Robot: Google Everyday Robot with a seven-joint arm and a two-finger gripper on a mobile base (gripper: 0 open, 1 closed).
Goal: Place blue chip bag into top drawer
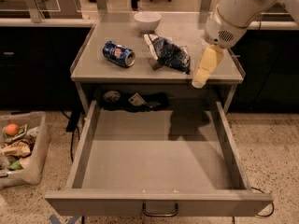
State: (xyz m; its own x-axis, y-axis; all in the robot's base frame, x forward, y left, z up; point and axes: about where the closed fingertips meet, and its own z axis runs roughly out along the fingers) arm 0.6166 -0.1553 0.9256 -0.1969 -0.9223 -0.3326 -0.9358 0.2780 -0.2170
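The blue chip bag's far side (166,45), the one facing the white bowl, is the next place my gripper will go to and close on.
The blue chip bag (169,54), crumpled dark blue foil with a white end, lies on the tabletop (103,69) right of centre. The top drawer (154,157) is pulled wide open below the tabletop; its flat grey bottom is bare and its loop handle (160,213) faces me. My gripper (200,80) hangs from the white arm just right of the bag, over the table's front right edge and the drawer's back right corner. It holds nothing that I can see.
A blue soda can (118,53) lies on its side left of the bag. A white bowl (147,20) stands at the table's back. Dark items (135,99) sit under the tabletop behind the drawer. A bin of scraps (18,148) stands on the floor at left.
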